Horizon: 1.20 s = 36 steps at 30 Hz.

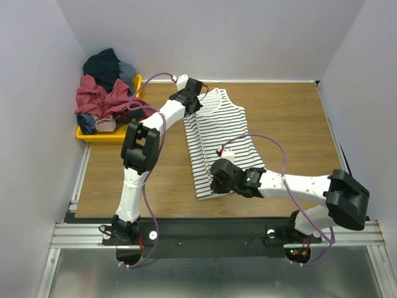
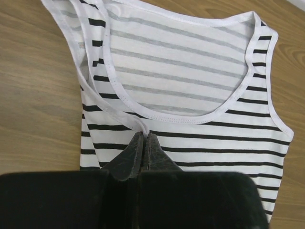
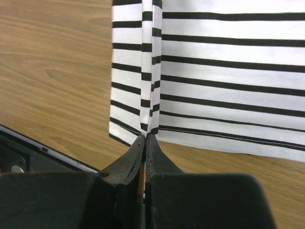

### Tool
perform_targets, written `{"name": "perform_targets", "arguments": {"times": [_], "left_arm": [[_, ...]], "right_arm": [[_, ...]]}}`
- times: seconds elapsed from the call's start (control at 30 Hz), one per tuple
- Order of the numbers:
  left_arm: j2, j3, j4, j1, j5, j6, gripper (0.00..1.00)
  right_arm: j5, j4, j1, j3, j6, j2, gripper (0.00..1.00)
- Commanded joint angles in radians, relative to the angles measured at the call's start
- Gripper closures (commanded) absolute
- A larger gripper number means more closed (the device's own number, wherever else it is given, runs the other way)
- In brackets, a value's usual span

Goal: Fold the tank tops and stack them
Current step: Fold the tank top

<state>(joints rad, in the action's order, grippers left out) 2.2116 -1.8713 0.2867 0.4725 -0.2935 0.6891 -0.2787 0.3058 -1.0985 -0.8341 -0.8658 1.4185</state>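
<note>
I need to use my right gripper to let go of the lifted fold on the tank top's near hem (image 1: 232, 192) (image 3: 214, 143), toward the middle.
A white tank top with thin dark stripes (image 1: 217, 139) lies on the wooden table, neck end far, hem near. Its left side is lifted and folded over toward the middle. My left gripper (image 1: 193, 99) is shut on the left underarm corner; in the left wrist view (image 2: 144, 135) the white armhole binding is pinched at the fingertips. My right gripper (image 1: 215, 180) is shut on the hem's lifted fold; in the right wrist view (image 3: 145, 137) the striped fabric (image 3: 200, 71) rises from the jaws. More clothes lie in a heap (image 1: 102, 93) at the far left.
A yellow plastic tray (image 1: 105, 133) at the far left corner holds the heap of red, dark and blue clothes. Grey walls close in the table on three sides. A metal rail (image 1: 217, 233) runs along the near edge.
</note>
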Motion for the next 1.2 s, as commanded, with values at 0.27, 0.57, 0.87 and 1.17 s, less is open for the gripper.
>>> {"name": "perform_targets", "arguments": {"times": [0.27, 0.57, 0.87, 1.17], "left_arm": [[0.082, -0.149, 0.028, 0.06, -0.032, 0.009, 1.0], [0.117, -0.18, 0.032, 0.077, -0.038, 0.01, 1.0], [0.14, -0.219, 0.051, 0.087, -0.061, 0.003, 1.0], [0.188, -0.253, 0.074, 0.098, -0.065, -0.003, 1.0]], "right_arm": [[-0.071, -0.011, 0.032, 0.118, -0.076, -0.075, 0.97], [-0.111, -0.004, 0.045, 0.162, -0.111, -0.075, 0.97], [-0.129, 0.016, 0.048, 0.168, -0.122, -0.07, 0.97], [-0.151, 0.027, 0.048, 0.179, -0.144, -0.053, 0.97]]}}
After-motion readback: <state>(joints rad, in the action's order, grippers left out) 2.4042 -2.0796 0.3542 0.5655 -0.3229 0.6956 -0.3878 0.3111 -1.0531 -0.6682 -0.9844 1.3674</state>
